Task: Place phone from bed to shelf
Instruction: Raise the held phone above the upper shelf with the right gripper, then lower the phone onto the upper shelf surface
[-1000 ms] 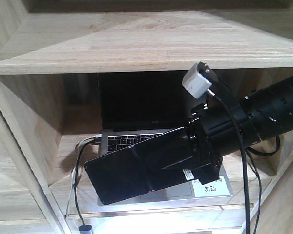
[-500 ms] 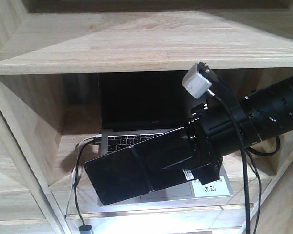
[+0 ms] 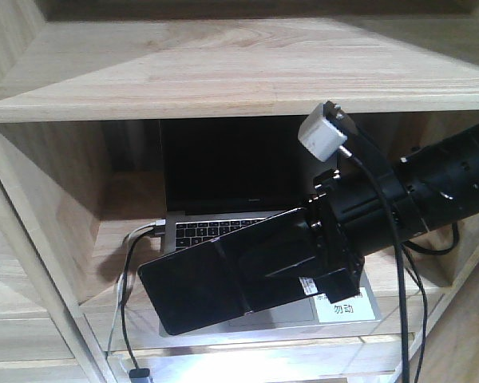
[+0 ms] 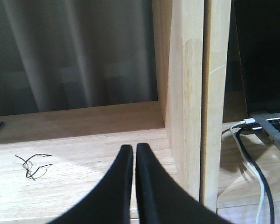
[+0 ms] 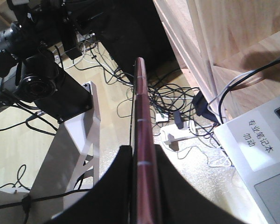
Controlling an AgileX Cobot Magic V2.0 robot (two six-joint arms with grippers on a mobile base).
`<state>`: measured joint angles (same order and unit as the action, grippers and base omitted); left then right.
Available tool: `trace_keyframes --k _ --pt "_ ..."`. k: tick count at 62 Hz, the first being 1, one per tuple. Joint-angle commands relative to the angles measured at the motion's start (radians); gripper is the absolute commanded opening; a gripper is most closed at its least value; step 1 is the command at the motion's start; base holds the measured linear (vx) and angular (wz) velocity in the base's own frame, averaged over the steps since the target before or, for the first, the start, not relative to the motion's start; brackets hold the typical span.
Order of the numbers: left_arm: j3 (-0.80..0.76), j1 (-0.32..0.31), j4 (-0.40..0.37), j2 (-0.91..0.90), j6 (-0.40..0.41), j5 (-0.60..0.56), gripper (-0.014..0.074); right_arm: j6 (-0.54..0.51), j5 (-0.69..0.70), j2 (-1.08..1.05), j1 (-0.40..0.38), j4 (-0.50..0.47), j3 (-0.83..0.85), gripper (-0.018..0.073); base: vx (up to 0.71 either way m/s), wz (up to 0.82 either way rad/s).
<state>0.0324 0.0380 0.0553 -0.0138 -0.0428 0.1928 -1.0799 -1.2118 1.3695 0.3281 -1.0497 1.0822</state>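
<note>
My right gripper should release the phone on the upper shelf board (image 3: 172,44) above the open grey laptop's screen.
The phone (image 3: 188,291) is a glossy black slab held flat and slightly tilted in front of the shelf's (image 3: 239,80) lower compartment, just above the laptop's front edge. My right gripper (image 3: 231,279) is shut on it from the right. In the right wrist view the phone's pinkish rim (image 5: 140,107) runs edge-on between the black fingers of the right gripper (image 5: 141,154). My left gripper (image 4: 134,148) is shut on nothing, over a pale plank left of a shelf upright (image 4: 186,93). The bed is out of view.
An open grey laptop (image 3: 223,175) fills the compartment, with cables (image 3: 128,271) plugged into its left side and a white label (image 3: 347,307) at its right. The laptop's corner (image 4: 275,126) and cables (image 4: 252,158) show right of the upright. Tangled wires (image 5: 177,116) cover the floor.
</note>
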Motion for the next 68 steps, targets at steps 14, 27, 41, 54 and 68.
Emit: trace_keyframes --k 14,27,41,54,68 --pt "-0.026 0.0 -0.005 -0.011 0.004 -0.071 0.0001 0.091 -0.06 -0.133 0.0 -0.115 0.163 -0.0001 0.0 0.0" --pt "-0.026 0.0 -0.005 -0.011 0.004 -0.071 0.0001 0.177 -0.024 -0.131 0.0 -0.111 0.357 -0.0001 0.0 0.0" --pt "-0.026 0.0 -0.005 -0.011 0.004 -0.071 0.0001 0.197 0.097 -0.07 0.0 -0.111 0.549 -0.0001 0.0 0.0" --pt "-0.026 0.0 -0.005 -0.011 0.004 -0.071 0.0001 0.199 0.142 0.079 0.0 -0.141 0.726 -0.0001 0.0 0.0" --pt "-0.026 0.0 -0.005 -0.011 0.004 -0.071 0.0001 0.199 0.177 0.274 0.0 -0.141 0.939 -0.0001 0.0 0.0"
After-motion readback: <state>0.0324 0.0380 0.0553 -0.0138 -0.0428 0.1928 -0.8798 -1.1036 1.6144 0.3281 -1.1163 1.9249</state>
